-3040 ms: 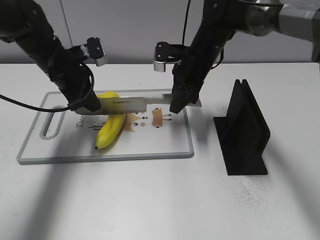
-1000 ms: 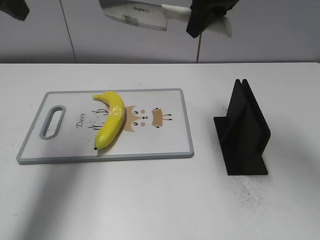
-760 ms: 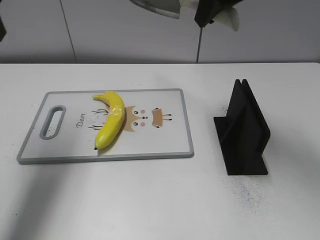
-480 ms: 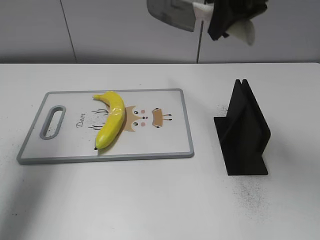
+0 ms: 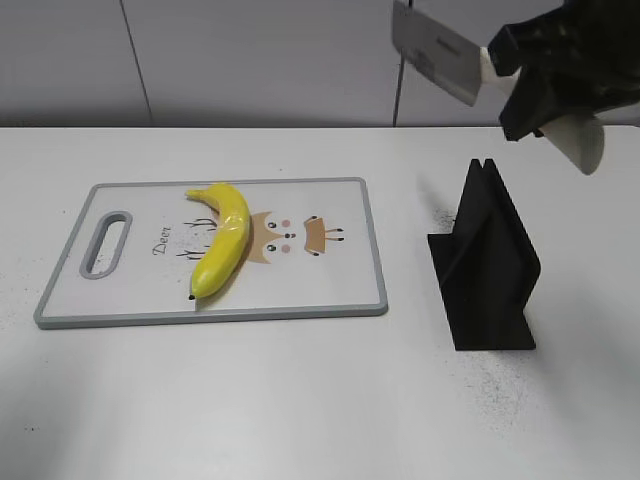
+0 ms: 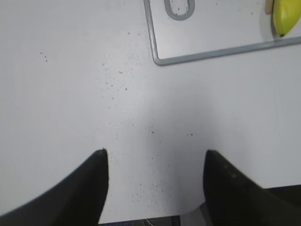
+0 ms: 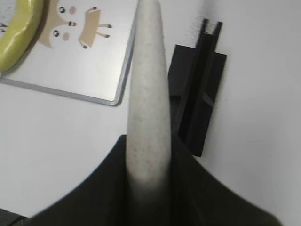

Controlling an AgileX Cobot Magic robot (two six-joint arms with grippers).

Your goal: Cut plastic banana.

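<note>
The knife will go down from my right gripper into the slot [image 5: 509, 216] [image 7: 197, 80] along the top of the black knife stand.
The plastic banana [image 5: 222, 250] lies on the white cutting board [image 5: 210, 316], bright yellow and curved, its two halves together. It also shows in the right wrist view [image 7: 16, 33] and as a tip in the left wrist view [image 6: 286, 16]. My right gripper [image 5: 540, 90] is shut on the pale handle [image 7: 148, 94] of a knife. Its broad blade [image 5: 435, 50] points up-left, high above the black knife stand [image 5: 490, 270]. My left gripper [image 6: 153, 160] is open and empty over bare table near the board's handle corner [image 6: 162, 60]. It is out of the exterior view.
The black slotted knife stand [image 7: 197, 94] stands on the table right of the board. The board has a handle slot [image 5: 103, 243] at its left end and a cartoon print beside the banana. The table's near edge shows at the bottom of the left wrist view.
My right gripper has carried the knife up off the banana, then rightward, to above the stand. My left arm, earlier at the banana, has left the exterior view. The banana has not moved.
</note>
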